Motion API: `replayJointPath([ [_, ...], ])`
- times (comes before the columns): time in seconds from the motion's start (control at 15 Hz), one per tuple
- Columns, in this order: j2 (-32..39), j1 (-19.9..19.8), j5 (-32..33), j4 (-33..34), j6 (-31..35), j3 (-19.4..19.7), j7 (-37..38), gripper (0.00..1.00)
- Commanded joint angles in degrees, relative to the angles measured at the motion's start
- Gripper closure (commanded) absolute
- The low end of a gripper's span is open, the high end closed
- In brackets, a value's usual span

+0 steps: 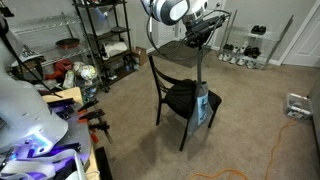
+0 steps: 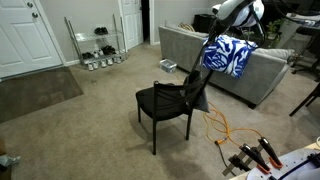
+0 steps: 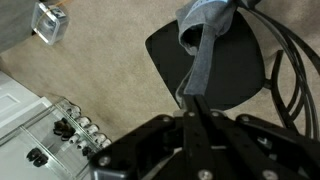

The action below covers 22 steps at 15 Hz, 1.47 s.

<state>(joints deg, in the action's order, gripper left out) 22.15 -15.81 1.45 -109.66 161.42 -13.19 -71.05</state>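
Observation:
The robot's gripper should release the grey-and-blue tote bag over the near side of the black chair (image 1: 187, 108).
My gripper (image 3: 196, 98) is shut, its two black fingers pressed together on a grey-blue cloth (image 3: 204, 38). The cloth hangs from the fingertips down toward a black chair (image 3: 222, 72). In both exterior views the gripper (image 1: 206, 30) (image 2: 233, 24) is raised above the chair (image 1: 178, 98) (image 2: 163, 103). In an exterior view the cloth (image 1: 202, 80) is a long grey strip that reaches the chair's seat. In an exterior view the cloth (image 2: 228, 55) hangs in front of a blue and white blanket on the sofa, and a dark tail falls to the chair's backrest.
Metal shelving (image 1: 105, 40) and clutter stand behind the chair. A wire shoe rack (image 2: 98, 45) (image 1: 242, 48) is by the wall, near a white door (image 2: 20, 35). A grey sofa (image 2: 262, 80) is beside the chair. An orange cable (image 2: 225, 125) lies on the carpet.

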Motion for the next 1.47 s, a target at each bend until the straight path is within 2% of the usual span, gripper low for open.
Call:
replayJointPath([
  [0.0,-3.40,-1.40,-2.51,-3.43,0.28,0.66,-5.32,0.99],
  [0.47,-3.94,-2.14,-2.65,-4.10,0.06,4.48,-5.85,0.99],
  [1.4,-8.35,-0.81,-3.57,-11.00,0.50,3.72,-9.50,0.99],
])
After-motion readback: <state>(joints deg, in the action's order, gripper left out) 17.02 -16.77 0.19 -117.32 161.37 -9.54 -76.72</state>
